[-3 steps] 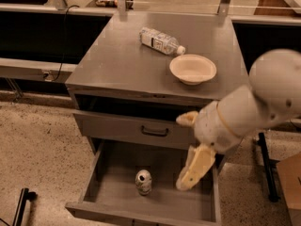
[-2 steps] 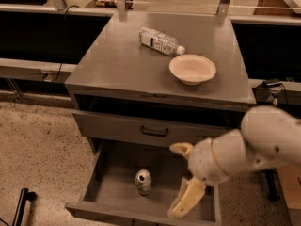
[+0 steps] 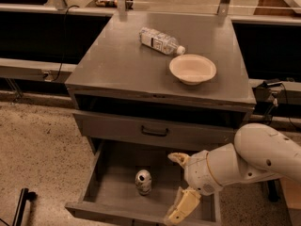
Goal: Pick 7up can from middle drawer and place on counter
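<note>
I should next move my gripper over to the 7up can in the open middle drawer, and there I should close it around the can's body (image 3: 143, 183).
The 7up can (image 3: 143, 181) stands upright on the floor of the open middle drawer (image 3: 113, 194), near its centre. My gripper (image 3: 175, 186) hangs over the right part of the drawer, just right of the can and apart from it. Its two cream fingers (image 3: 182, 207) are spread wide, one above the other, with nothing between them. The white arm reaches in from the right. The counter (image 3: 122, 55) is the grey cabinet top above.
A clear plastic water bottle (image 3: 160, 41) lies on the counter at the back. A cream bowl (image 3: 192, 68) sits to its right. The drawer front with a dark handle (image 3: 154, 132) is just above the open drawer. Speckled floor lies to the left.
My arm has swung down and to the left, bringing the gripper lower over the drawer and closer to the can. The can has not moved.
</note>
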Controlling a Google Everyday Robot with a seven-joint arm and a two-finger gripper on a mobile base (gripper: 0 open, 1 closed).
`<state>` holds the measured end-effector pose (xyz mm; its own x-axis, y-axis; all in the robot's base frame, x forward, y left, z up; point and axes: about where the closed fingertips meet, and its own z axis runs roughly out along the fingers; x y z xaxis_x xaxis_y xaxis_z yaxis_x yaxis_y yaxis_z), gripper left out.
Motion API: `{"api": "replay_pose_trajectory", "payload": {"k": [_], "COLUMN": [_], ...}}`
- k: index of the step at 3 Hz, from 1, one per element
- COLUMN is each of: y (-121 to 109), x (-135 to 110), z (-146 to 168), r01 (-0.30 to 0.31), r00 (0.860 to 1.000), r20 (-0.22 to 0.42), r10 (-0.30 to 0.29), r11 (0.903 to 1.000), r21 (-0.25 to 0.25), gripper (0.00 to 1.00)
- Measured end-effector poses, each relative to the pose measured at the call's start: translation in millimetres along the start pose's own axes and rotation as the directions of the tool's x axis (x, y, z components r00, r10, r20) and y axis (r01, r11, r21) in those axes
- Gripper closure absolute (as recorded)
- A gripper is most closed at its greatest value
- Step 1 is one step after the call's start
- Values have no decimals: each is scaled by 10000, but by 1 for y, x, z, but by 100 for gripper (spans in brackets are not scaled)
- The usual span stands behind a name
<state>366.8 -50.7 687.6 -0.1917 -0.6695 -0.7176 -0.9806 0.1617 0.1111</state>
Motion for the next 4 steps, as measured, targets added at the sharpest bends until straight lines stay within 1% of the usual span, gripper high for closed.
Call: {"api": "replay_pose_trajectory", "payload": {"k": [1,2,3,4], "y": [-17,-55,-107,-109], "x": [45,91,120,126], "z": [16,39,47,56], "r01": [-683,-770,-37,117], "r00": [9976,9956,9918,9903], "r20": [100,660,1222,1277], "r10": [679,670,-373,-555], "r11": [9963,9836,9476,9470], "r21": [513,1632,3194,3209], "gripper": [0,0,0,0]}}
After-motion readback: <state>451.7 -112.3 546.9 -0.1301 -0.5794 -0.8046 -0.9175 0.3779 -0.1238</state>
